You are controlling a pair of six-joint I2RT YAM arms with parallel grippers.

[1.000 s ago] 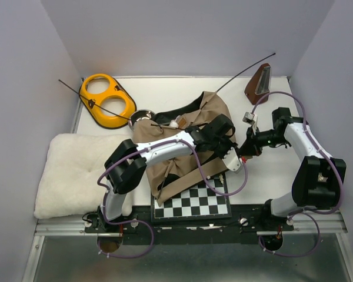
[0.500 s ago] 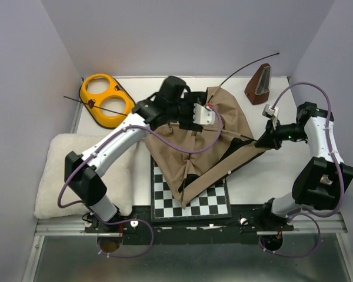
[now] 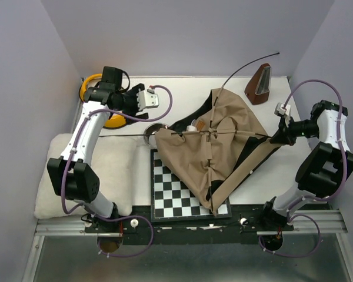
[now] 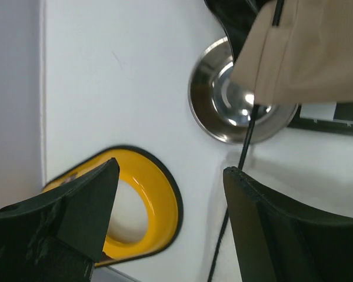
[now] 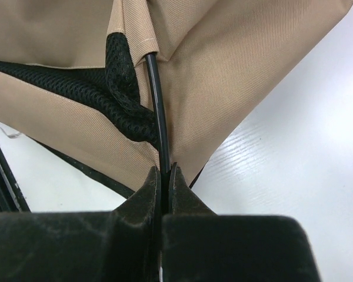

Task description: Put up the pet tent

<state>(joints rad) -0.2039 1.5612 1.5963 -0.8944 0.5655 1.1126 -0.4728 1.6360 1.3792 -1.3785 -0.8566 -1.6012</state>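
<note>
The level pole's loose end [image 3: 123, 136] [image 4: 223, 230] sticks out of the pet tent past the steel bowl, and my left gripper needs to close on it next.
The pet tent [image 3: 223, 147], tan with black lining, lies spread and partly raised over the chessboard. One thin black pole [image 3: 129, 136] runs level through it. A second pole [image 3: 253, 63] arcs up toward the back right. My right gripper [image 3: 279, 137] is shut on the right end of the level pole [image 5: 159, 117], at the tent's corner where tan fabric [image 5: 235, 76] meets black mesh [image 5: 126, 97]. My left gripper [image 3: 132, 108] hangs open at the back left, away from the tent. Between its wide fingers [image 4: 76, 205] the table shows, and the pole [image 4: 247, 141] passes just beside the right one.
A steel bowl [image 3: 152, 133] [image 4: 223, 100] sits half under the tent's left corner. A yellow bowl holder [image 3: 89, 82] [image 4: 156, 200] lies at the back left under my left arm. A fluffy white cushion [image 3: 65, 170] fills the left. The chessboard [image 3: 182, 197] is front centre, a metronome [image 3: 259, 85] back right.
My left gripper has opened, let go of the tent and swung from the tent to the back left. My right gripper has pulled the pole end rightward, spreading the tent.
</note>
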